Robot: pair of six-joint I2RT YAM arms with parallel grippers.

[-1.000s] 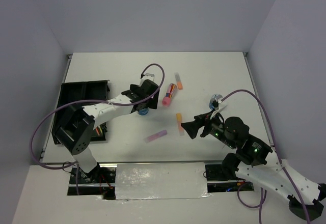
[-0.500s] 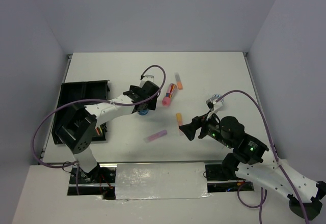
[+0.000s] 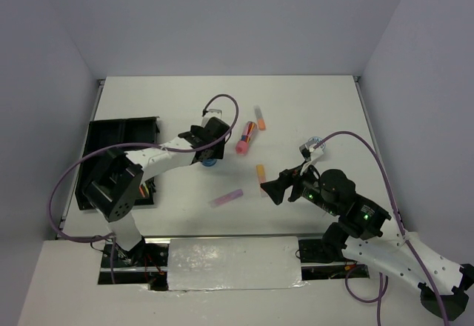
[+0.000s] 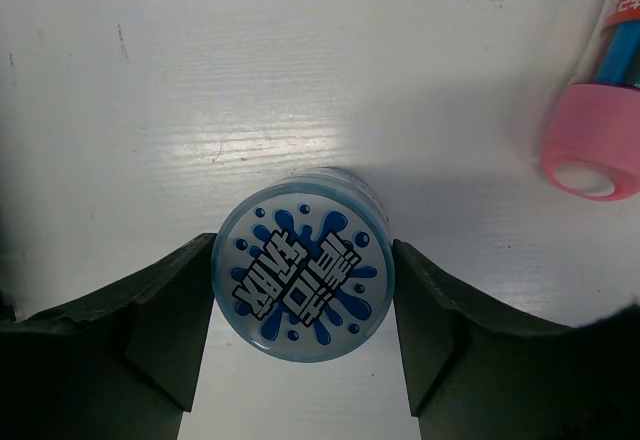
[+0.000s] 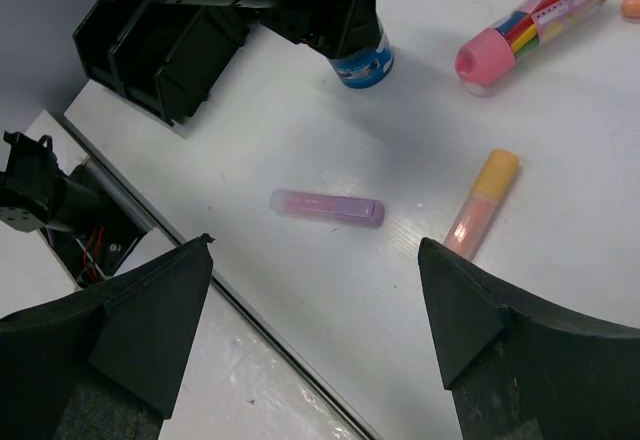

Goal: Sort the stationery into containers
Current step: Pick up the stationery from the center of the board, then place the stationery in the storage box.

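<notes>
Next, my left gripper lets go of the blue-white tub, which still stands on the table, in the black organiser tray's back corner section (image 3: 107, 132), beside the grey wall.
My left gripper (image 3: 210, 154) is shut on a round blue-white patterned tub (image 4: 303, 264), which stands on the table with a finger touching each side. The tub also shows in the top view (image 3: 209, 162) and the right wrist view (image 5: 362, 60). My right gripper (image 3: 272, 190) is open and empty, hovering above a lilac stick (image 5: 327, 207) (image 3: 227, 198), with an orange stick (image 5: 480, 205) (image 3: 260, 171) to its right. The black organiser tray (image 3: 122, 130) sits at the left edge. A second tub is partly visible beyond my right gripper.
A clear pink-capped tube of coloured pens (image 3: 246, 137) (image 4: 598, 120) lies just right of the left gripper. A short clear stick with an orange end (image 3: 260, 117) lies further back. The table's near edge (image 5: 250, 310) runs below the lilac stick.
My right gripper has shifted a little to the left, toward the lilac stick. My left gripper stays on the tub.
</notes>
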